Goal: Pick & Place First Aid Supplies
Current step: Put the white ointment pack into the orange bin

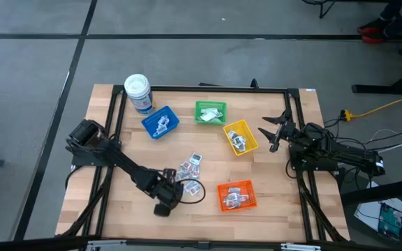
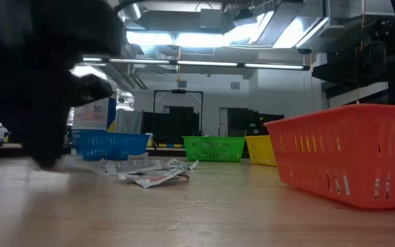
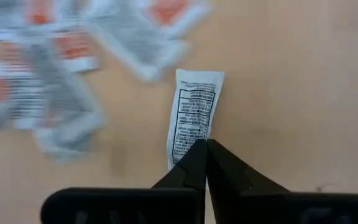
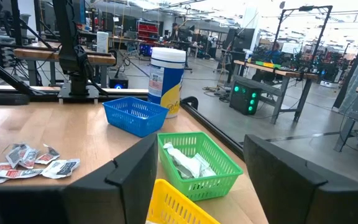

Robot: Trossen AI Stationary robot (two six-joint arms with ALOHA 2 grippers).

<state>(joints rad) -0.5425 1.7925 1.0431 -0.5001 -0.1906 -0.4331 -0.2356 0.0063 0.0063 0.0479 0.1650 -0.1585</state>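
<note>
My left gripper is going to release the white printed packet on top of the packets in the orange bin (image 1: 230, 200).
The first aid supplies are small flat white and grey packets. A loose cluster of them (image 1: 190, 166) lies on the wooden table's middle, also seen as packets (image 2: 149, 171) in the low view. My left gripper (image 1: 180, 189) points steeply down just near of that cluster and is shut on one white packet (image 3: 194, 112) printed in black. Other packets lie in the blue bin (image 1: 160, 123), green bin (image 1: 210, 112), yellow bin (image 1: 241, 137) and orange bin (image 1: 236, 196). My right gripper (image 1: 274, 132) waits open at the table's right, level, holding nothing. My left gripper pinches the printed packet by its near end (image 3: 188, 146) between the two fingertips (image 3: 222, 168), coming from above at a steep slant. The packet's length runs on straight past the tips. Whether its far end (image 3: 199, 78) rests on the table I cannot tell.
A white-lidded round jar with a blue label (image 1: 138, 93) stands at the far left behind the blue bin. A black frame (image 1: 215, 88) runs around the table. Bare wood lies at the near left (image 1: 110, 209) and between the orange bin and my left arm.
</note>
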